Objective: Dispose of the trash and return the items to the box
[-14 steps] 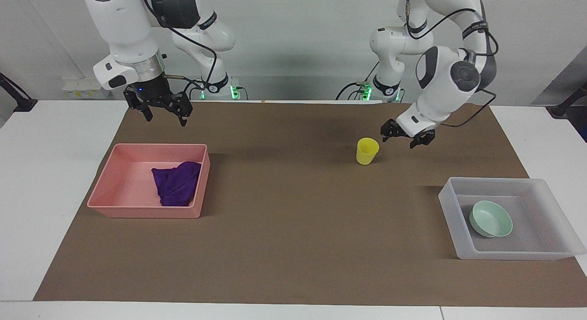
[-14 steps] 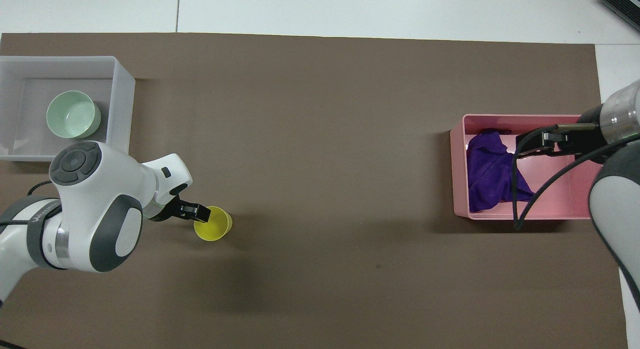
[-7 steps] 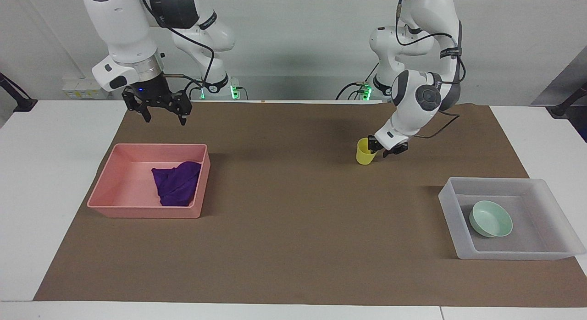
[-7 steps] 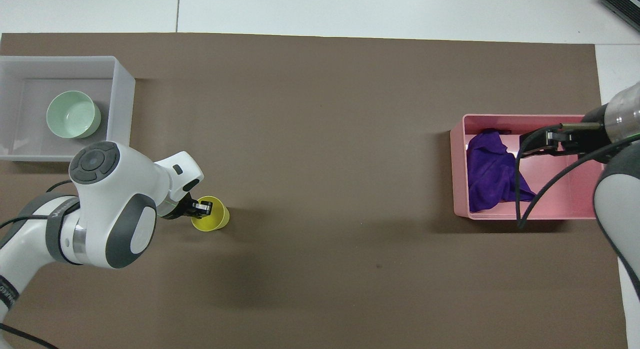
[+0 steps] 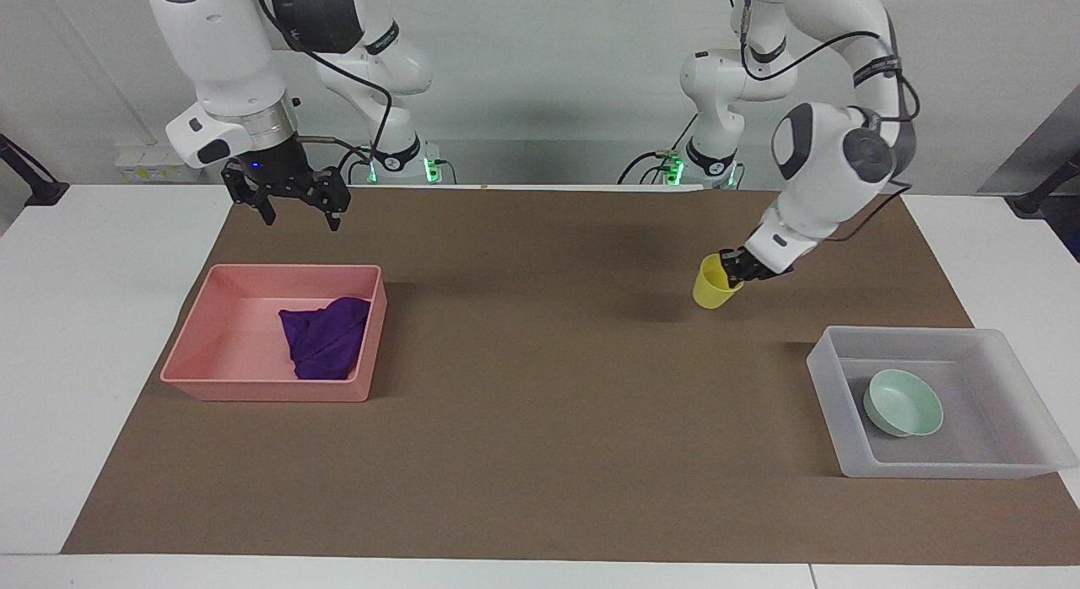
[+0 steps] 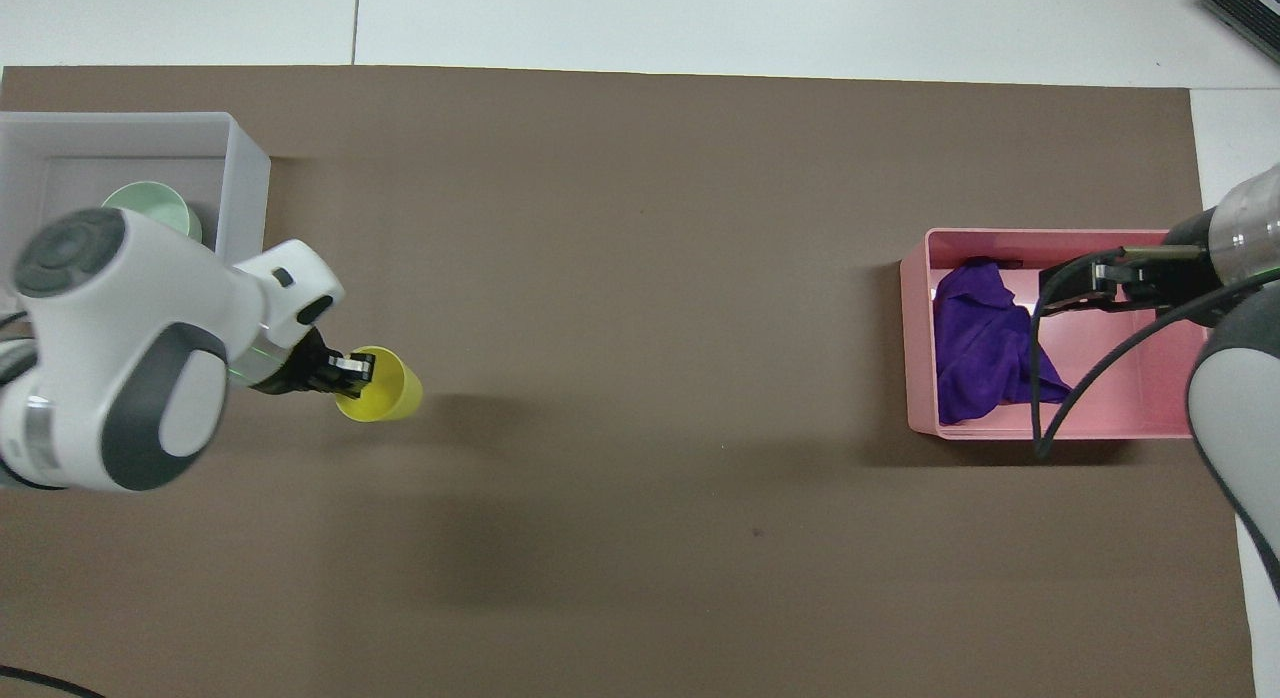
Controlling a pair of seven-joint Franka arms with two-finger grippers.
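Next, I set the small yellow cup in the mint-green bowl inside the translucent box (image 6: 136, 225) with my left gripper.
My left gripper (image 5: 736, 270) is shut on the rim of the small yellow cup (image 5: 713, 287) and holds it tilted a little above the brown mat; it also shows in the overhead view (image 6: 350, 371) with the cup (image 6: 380, 386). The mint-green bowl (image 5: 903, 402) lies in the translucent box (image 5: 928, 469) at the left arm's end; my arm partly hides the bowl (image 6: 150, 200) from above. The purple rag (image 5: 325, 336) lies in the pink tray (image 5: 253, 391). My right gripper (image 5: 291, 205) is open and empty, raised over the tray's side nearer to the robots.
The brown mat (image 5: 523, 420) covers most of the white table. The pink tray (image 6: 915, 328) stands at the right arm's end and the box (image 6: 245, 178) at the left arm's end. A black cable hangs from the right arm over the tray.
My left gripper came to the cup, shut on its rim, then lifted it and carried it toward the box, tilted. The right gripper has hardly moved.
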